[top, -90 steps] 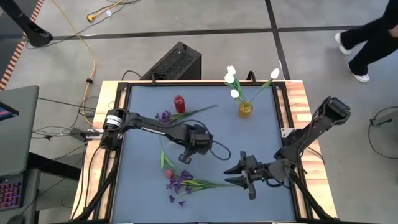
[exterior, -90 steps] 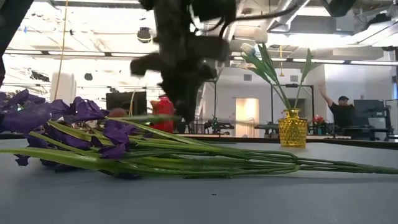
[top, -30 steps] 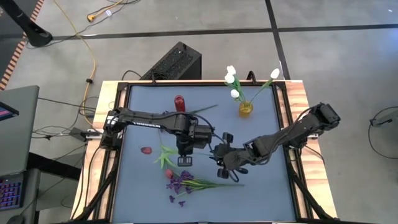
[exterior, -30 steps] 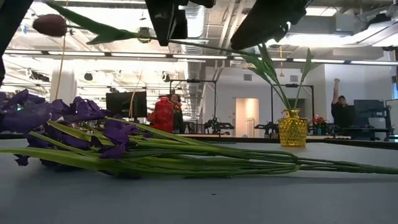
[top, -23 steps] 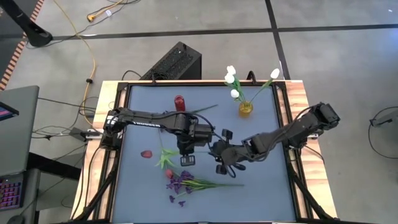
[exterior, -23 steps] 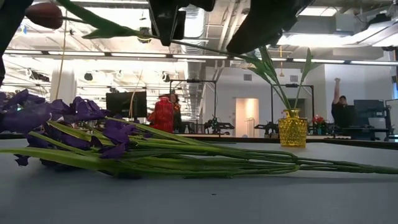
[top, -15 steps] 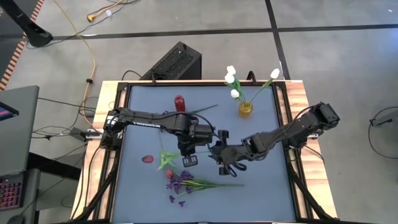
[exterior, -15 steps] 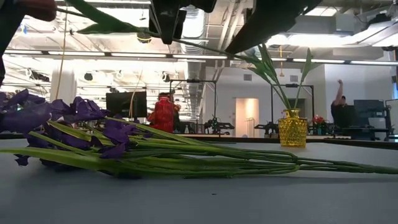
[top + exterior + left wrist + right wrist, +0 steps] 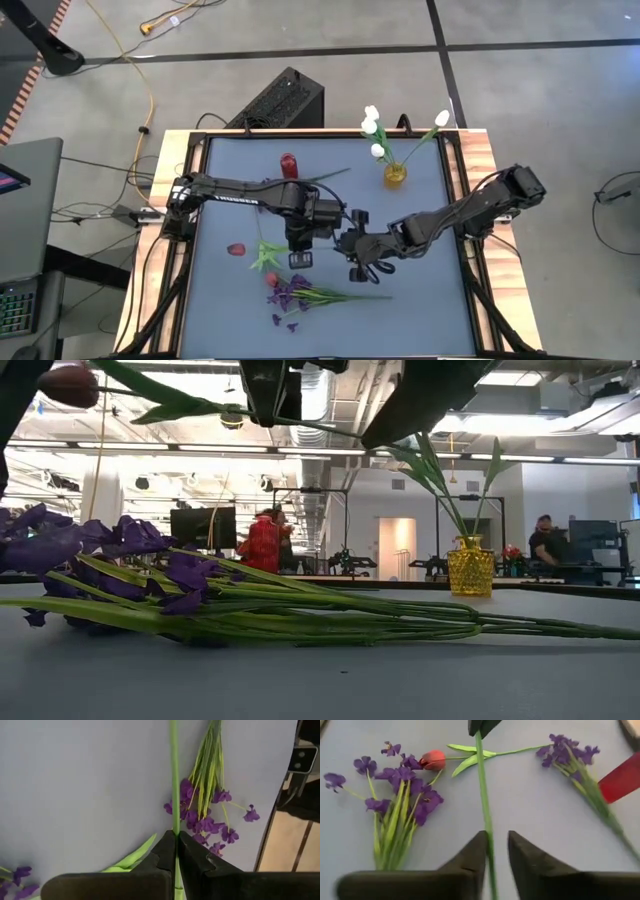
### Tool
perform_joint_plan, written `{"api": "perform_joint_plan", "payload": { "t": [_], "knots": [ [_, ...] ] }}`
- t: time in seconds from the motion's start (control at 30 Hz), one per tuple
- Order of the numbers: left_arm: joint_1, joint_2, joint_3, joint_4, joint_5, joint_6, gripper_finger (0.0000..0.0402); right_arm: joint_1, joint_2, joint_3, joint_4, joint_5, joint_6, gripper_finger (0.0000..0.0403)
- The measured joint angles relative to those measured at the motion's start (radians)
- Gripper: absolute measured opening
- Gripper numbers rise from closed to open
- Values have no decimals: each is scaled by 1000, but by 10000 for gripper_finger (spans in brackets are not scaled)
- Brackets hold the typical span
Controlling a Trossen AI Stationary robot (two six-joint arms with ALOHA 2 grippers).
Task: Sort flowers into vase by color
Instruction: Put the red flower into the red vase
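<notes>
The red-budded flower lies level in my left gripper, so next my right gripper takes the stem farther from its bud (image 9: pixel 490 845) and tips the flower upright first.
My left gripper (image 9: pixel 299 250) hangs over the middle of the table, shut on a red-budded flower. Its bud (image 9: pixel 236 249) (image 9: pixel 68 385) and leaves point toward the table's left. My right gripper (image 9: pixel 351 250) (image 9: pixel 497 851) is open just right of the left gripper, with the same stem (image 9: pixel 485 815) running between its fingers. A purple bunch (image 9: pixel 300 293) (image 9: pixel 150 575) lies flat on the table below, with another red bud (image 9: pixel 270 280) beside it. A second purple stem (image 9: pixel 266 186) lies by the red vase (image 9: pixel 289 166). White tulips (image 9: pixel 372 125) stand in the yellow vase (image 9: pixel 395 175). My left gripper pinches the flower's green stem (image 9: pixel 174 822) between its two fingers, partway along it. The fingers come from above, pointing down, and lie across the stem. The flower is lifted clear of the table and lies about level. My right gripper stands around the stem; whether a finger (image 9: pixel 475 852) touches it, I cannot tell.
The wooden table rim (image 9: pixel 480 160) frames the grey mat. Both vases stand near the far edge. A black box (image 9: pixel 285 100) sits on the floor beyond the table, and people stand in the room behind (image 9: pixel 548 540).
My right gripper has edged toward the table's left, along the stem and closer to my left gripper. My left gripper has risen, carrying the flower up with it.
</notes>
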Motion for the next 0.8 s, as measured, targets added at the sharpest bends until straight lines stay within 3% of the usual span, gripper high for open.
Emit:
{"api": "perform_joint_plan", "payload": {
  "t": [0.13, 0.53, 0.63, 0.8],
  "knots": [
    [0, 0, 0, 0, 16, 33, 0, 14, 1, 0, 0, -25, 74, 18],
    [-1, 0, 0, 41, 24, 62, 0, 72, 1, 0, -23, -25, 107, 16],
    [-1, 0, 0, 48, 24, 68, 0, 71, 1, 0, -25, -28, 96, 48],
    [-1, 0, 0, 51, 23, 42, 0, 52, 1, 0, -25, -30, 84, 146]
  ]
}}
